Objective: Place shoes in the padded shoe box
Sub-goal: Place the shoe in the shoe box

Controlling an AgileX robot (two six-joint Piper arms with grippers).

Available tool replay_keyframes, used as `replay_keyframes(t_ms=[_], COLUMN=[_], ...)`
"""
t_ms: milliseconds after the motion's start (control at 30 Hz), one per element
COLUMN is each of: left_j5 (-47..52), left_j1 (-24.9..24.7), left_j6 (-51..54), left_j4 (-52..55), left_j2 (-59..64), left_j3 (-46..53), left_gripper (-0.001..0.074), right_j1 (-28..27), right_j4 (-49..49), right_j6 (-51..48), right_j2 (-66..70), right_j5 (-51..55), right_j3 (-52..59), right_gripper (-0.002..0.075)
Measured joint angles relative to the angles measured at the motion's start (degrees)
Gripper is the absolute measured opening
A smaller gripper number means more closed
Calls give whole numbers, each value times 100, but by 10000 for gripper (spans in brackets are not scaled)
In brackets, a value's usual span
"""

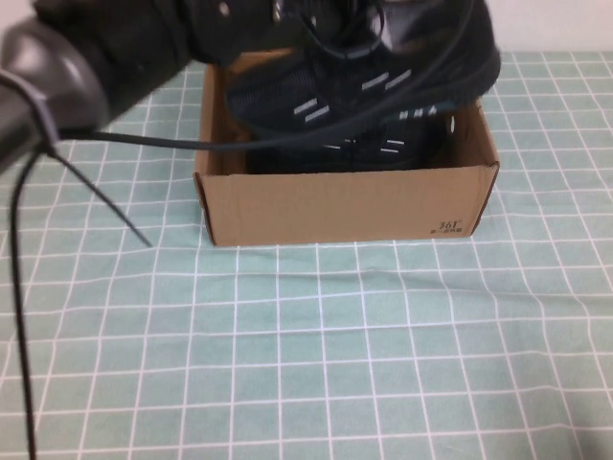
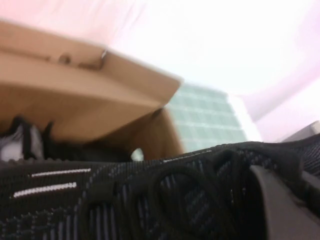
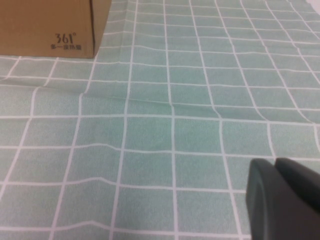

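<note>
The black sneaker in my left gripper should be released between the other sneaker and the front side [image 1: 326, 161] of the box.
The brown cardboard shoe box [image 1: 345, 206] stands on the table at the back middle. One black sneaker with white dashes [image 1: 388, 147] lies inside it. My left gripper [image 1: 206, 29] is shut on the second black sneaker [image 1: 383, 77] and holds it tilted over the box's open top. In the left wrist view this held sneaker [image 2: 125, 200] fills the foreground beside one finger [image 2: 282, 205], with the box wall [image 2: 75, 85] and the other sneaker [image 2: 20, 145] behind. My right gripper [image 3: 280, 200] is shut and empty, low over the cloth, well in front and to the right of the box [image 3: 45, 25].
A green checked tablecloth [image 1: 316, 355] covers the table. Black cables [image 1: 96, 192] hang from the left arm [image 1: 57, 77] in front of the box's left side. A pale wall runs behind the box.
</note>
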Motion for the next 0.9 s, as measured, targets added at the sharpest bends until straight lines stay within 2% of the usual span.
replay_keyframes(t_ms=[333,900], left_j5=[-62,418], left_j1=[32,292], left_j6=[-448,-580], left_j4=[0,180], left_j2=[715,768], left_j3=[0,118], left_gripper=[0,0], right_j1=[0,0], right_j4=[0,0], right_j6=[0,0], right_j2=[0,0], right_j5=[0,0], right_j3=[0,0], right_gripper=[-8,-8])
